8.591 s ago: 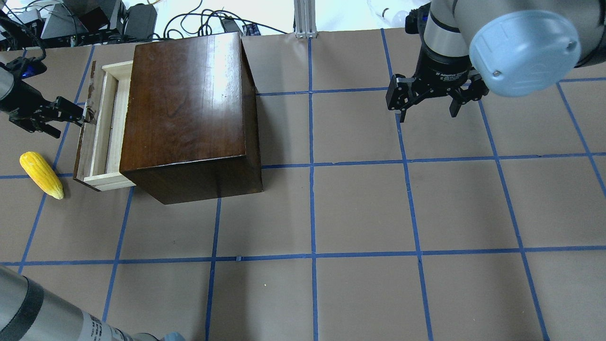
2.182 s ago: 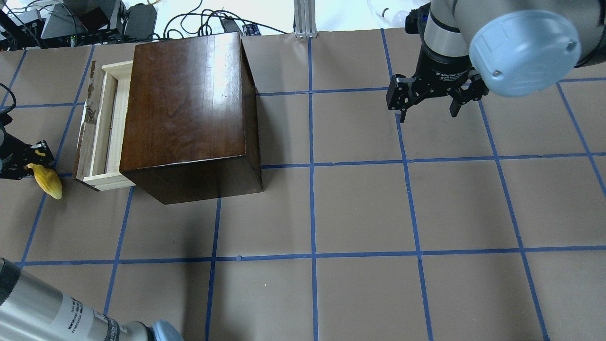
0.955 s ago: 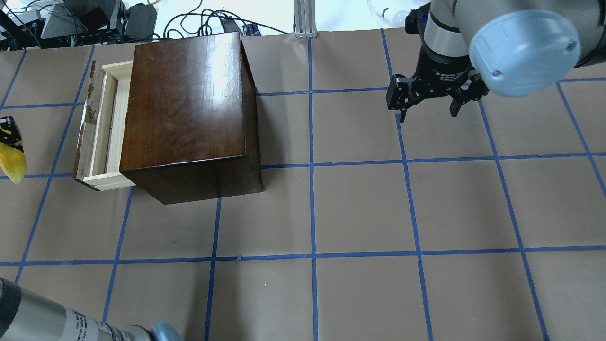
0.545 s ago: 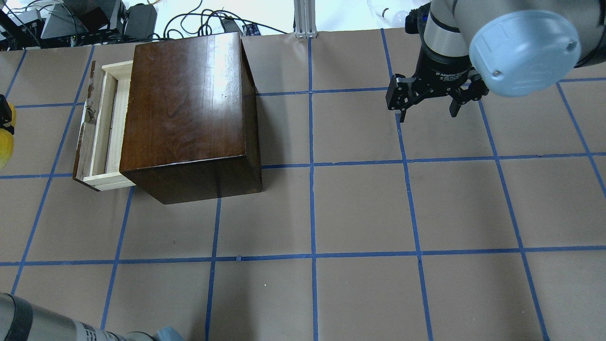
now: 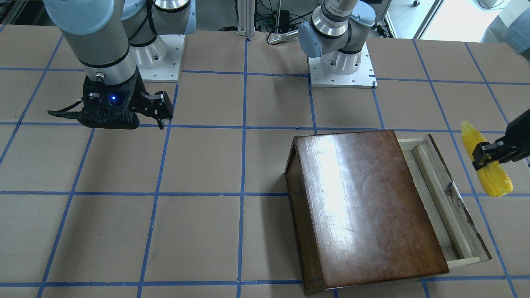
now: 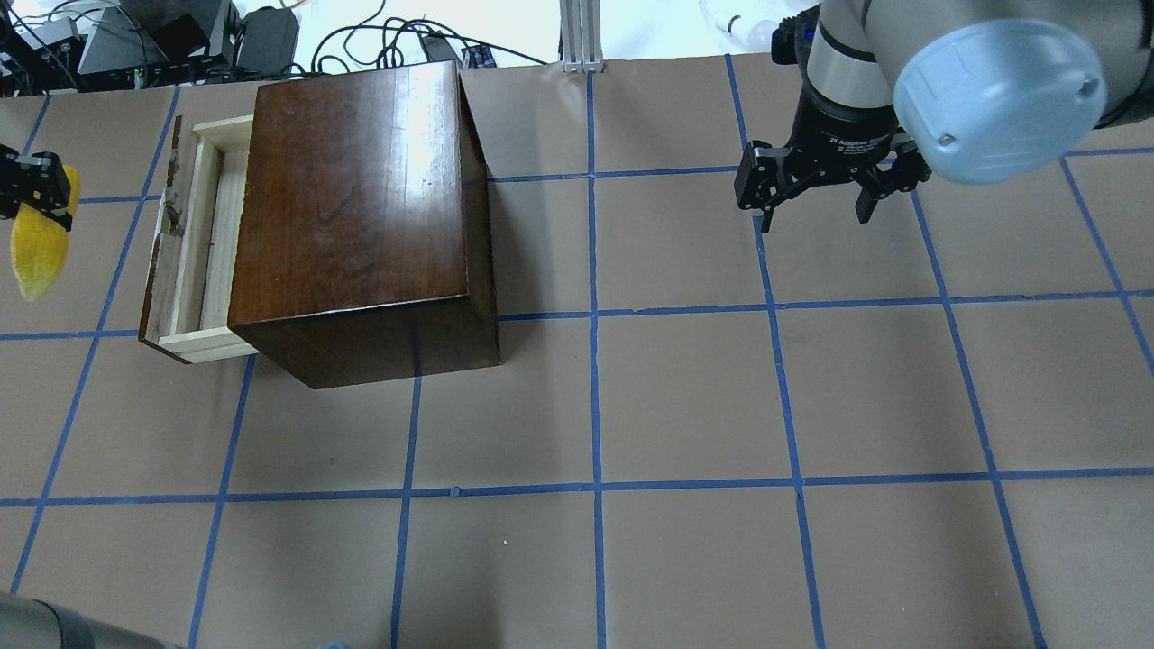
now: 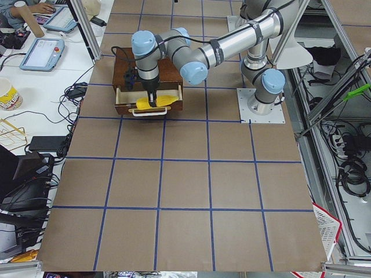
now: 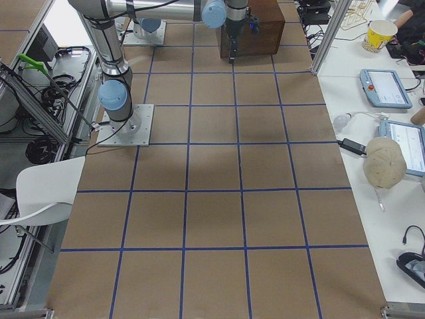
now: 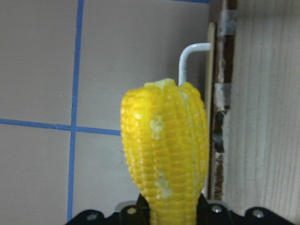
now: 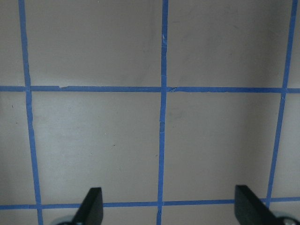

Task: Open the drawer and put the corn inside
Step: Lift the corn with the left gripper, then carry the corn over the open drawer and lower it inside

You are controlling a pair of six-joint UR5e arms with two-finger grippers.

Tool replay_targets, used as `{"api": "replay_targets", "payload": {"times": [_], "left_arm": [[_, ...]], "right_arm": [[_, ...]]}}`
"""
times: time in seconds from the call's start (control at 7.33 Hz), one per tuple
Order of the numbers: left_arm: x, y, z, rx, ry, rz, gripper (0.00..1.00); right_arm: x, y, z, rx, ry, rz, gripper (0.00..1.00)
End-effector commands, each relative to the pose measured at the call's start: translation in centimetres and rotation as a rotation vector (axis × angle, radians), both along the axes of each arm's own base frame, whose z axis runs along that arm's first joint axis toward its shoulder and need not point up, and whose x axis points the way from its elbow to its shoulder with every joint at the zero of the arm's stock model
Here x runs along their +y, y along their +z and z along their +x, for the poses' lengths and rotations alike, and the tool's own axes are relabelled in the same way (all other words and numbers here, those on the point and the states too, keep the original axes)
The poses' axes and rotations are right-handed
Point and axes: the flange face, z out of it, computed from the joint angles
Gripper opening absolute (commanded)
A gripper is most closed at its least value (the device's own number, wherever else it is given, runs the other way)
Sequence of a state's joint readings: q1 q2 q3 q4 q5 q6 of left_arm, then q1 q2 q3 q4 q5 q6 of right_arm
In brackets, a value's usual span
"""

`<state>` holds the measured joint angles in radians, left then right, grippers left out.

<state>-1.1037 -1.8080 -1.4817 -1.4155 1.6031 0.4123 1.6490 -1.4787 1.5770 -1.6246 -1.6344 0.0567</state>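
The robot's left gripper needs to release the corn, now held in the air outside the drawer, inside the drawer (image 5: 444,183) (image 9: 263,123), close along the inner side of the drawer's front panel.
The drawer (image 6: 194,243) of pale wood stands partly pulled out of the dark-brown box (image 6: 352,207), on the box's left in the overhead view. It also shows in the front view (image 5: 439,198). My left gripper (image 6: 38,187) is shut on the yellow corn (image 6: 38,248) and holds it in the air, outside the drawer's grey-brown front panel (image 6: 162,248). The front view shows the corn (image 5: 488,169) gripped near its middle. In the left wrist view the corn (image 9: 164,154) fills the centre beside the drawer's white handle (image 9: 187,56). My right gripper (image 6: 816,203) is open and empty, far to the right.
The table is brown paper with a blue tape grid (image 6: 595,487). Cables and equipment (image 6: 135,41) lie beyond the far edge behind the box. The robot bases (image 5: 341,62) stand at the table's near side. The right wrist view shows only bare table under the open fingers (image 10: 93,206).
My left gripper let go of the drawer front, took the corn off the table and lifted it. In the last second it moved the corn toward the far edge and toward the drawer.
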Motion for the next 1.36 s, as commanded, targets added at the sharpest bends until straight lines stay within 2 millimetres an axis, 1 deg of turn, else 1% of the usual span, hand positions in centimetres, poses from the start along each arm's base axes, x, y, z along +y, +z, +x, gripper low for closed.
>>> {"api": "replay_targets", "payload": {"times": [0.0,0.27,0.41,0.68,1.09,1.23], "left_arm": [[-0.9,-0.8,-4.7,0.012,-0.084,0.016,0.10],[-1.7,-2.4,-5.4,0.025,-0.094,0.025,0.10],[-2.0,-2.9,-5.0,0.029,-0.082,0.020,0.10],[-2.2,-3.0,-5.4,0.049,-0.012,0.010,0.10],[-2.9,-4.0,-5.2,0.048,-0.012,0.002,0.10],[-2.9,-4.1,-5.4,0.048,-0.016,0.004,0.24]], "right_arm": [[0.0,0.0,0.0,0.001,0.000,0.000,1.00],[0.0,0.0,0.0,0.001,0.000,0.000,1.00],[0.0,0.0,0.0,0.001,0.000,0.000,1.00],[0.0,0.0,0.0,0.002,0.000,0.000,1.00],[0.0,0.0,0.0,0.002,0.000,0.000,1.00],[0.0,0.0,0.0,0.002,0.000,0.000,1.00]]}}
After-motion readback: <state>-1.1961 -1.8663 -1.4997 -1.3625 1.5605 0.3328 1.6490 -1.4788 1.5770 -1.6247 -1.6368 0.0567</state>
